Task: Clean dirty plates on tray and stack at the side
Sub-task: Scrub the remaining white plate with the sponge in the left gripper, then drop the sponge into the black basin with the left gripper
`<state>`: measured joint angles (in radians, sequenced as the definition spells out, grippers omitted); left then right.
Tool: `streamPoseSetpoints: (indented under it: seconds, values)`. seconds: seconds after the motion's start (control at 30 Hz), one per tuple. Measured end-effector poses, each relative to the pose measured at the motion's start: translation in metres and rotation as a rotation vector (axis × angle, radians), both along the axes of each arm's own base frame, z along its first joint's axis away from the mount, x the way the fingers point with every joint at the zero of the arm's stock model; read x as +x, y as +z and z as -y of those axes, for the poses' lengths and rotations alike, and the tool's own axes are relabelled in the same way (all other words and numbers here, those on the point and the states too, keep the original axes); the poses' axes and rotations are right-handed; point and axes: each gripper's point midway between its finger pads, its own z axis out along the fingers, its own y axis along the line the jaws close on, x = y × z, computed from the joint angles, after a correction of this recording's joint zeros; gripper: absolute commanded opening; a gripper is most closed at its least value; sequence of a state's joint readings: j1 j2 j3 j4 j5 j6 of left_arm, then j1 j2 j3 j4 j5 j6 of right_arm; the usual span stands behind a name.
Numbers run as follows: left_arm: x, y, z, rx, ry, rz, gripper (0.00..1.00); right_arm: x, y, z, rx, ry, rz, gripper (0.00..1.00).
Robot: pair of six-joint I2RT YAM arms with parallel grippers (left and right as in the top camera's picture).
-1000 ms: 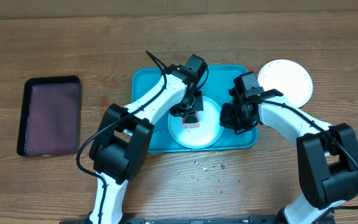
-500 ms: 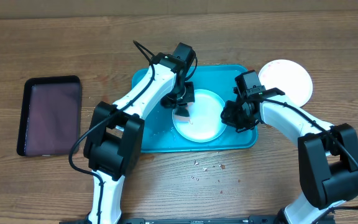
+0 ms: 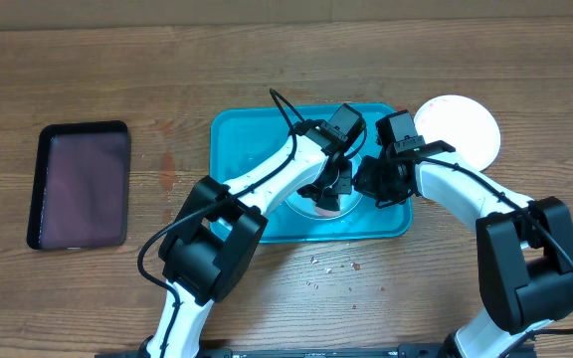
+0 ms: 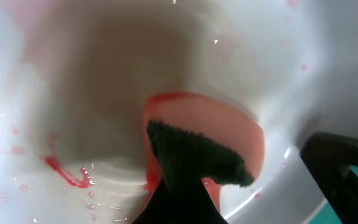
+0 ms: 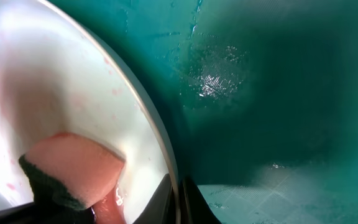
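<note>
The sponge will go into the near half of the black tray (image 3: 89,199) on the wooden table when my left gripper lets go of it.
A pale plate (image 3: 296,217) with red smears (image 4: 67,175) lies in the teal tray (image 3: 242,149). My left gripper (image 3: 328,195) is shut on a pink sponge with a dark green scouring side (image 4: 197,149) and presses it onto the plate's right part. In the right wrist view my right gripper (image 5: 179,200) is shut on the plate's rim (image 5: 157,134), one finger inside and one outside, with the sponge (image 5: 73,168) close by. A clean white plate (image 3: 466,129) rests on the table just right of the tray.
A black tray (image 3: 78,184) sits on the wooden table at the far left. Small crumbs and red specks (image 3: 331,267) lie on the table in front of the teal tray. Water droplets glisten on the tray floor (image 5: 219,78).
My left gripper has swept the sponge from the plate's upper left over to its right side, close to the right gripper. The right gripper has kept its hold on the rim.
</note>
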<state>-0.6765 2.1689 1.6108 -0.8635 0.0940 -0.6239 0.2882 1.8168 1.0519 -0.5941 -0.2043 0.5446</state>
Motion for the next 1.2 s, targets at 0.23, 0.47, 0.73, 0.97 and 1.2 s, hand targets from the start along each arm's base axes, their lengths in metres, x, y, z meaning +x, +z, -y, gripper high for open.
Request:
streamPoseSetpoints:
  seconds: [0.23,0.47,0.73,0.97,1.2]
  values:
    - [0.018,0.002,-0.055,0.259,0.055,0.113,0.04,-0.003,-0.001,0.0,-0.005,0.013,-0.01,0.04]
    - [0.041,0.017,-0.108,0.419,0.136,0.162,0.04,-0.005,0.003,-0.008,0.011,0.062,-0.006,0.04]
    - [0.078,0.07,-0.18,0.433,0.418,0.2,0.04,-0.001,0.019,0.006,-0.067,0.116,-0.017,0.04]
    - [0.06,0.153,-0.274,0.314,0.68,0.185,0.04,0.034,0.079,-0.02,-0.18,0.285,0.145,0.04]
    - [0.025,0.155,-0.362,0.35,0.839,0.049,0.04,0.048,0.145,-0.069,-0.534,0.425,0.431,0.04]
